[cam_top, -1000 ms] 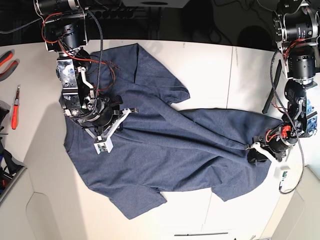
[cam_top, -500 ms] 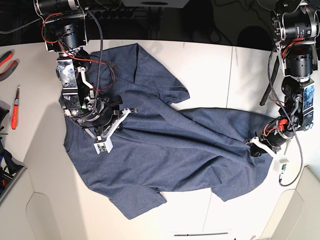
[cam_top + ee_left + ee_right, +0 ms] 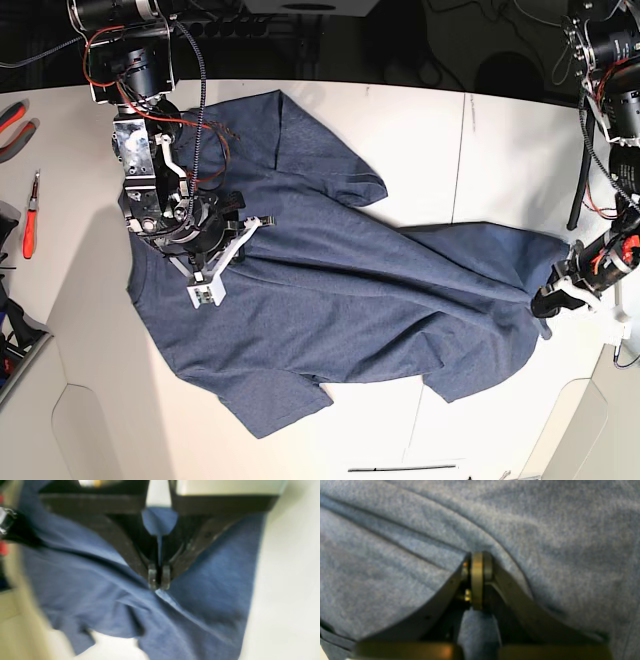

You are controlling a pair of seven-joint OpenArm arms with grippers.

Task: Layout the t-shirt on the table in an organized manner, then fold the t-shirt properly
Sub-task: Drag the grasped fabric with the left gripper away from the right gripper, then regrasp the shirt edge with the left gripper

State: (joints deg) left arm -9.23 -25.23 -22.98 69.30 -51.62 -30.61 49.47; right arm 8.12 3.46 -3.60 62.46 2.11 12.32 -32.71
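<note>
Long creases run to the raised fold at the t-shirt's hem, so my left gripper should first drag the held fabric back toward my base and then retake the hem close by.
The dark blue t-shirt (image 3: 340, 300) lies plain side up across the off-white table (image 3: 430, 130), stretched into long creases between my two grippers. In the base view my left gripper (image 3: 546, 300) is at the right, shut on the shirt's right end. The left wrist view shows its fingertips (image 3: 152, 576) pressed together on a raised fold of the t-shirt (image 3: 212, 580). My right gripper (image 3: 190, 232) is on the shirt's left part, and the right wrist view shows it (image 3: 477, 565) shut on a pinch of the cloth (image 3: 545, 542).
Red-handled pliers (image 3: 12, 125) and a red screwdriver (image 3: 30, 215) lie at the table's left edge. A thin dark seam (image 3: 465, 140) crosses the table at the right. A black cable (image 3: 578, 190) hangs by the left arm. The table's front edge runs just below the shirt.
My left gripper has shut on the shirt's right end and drawn it to the right, stretching the cloth. The right gripper has kept its hold and place.
</note>
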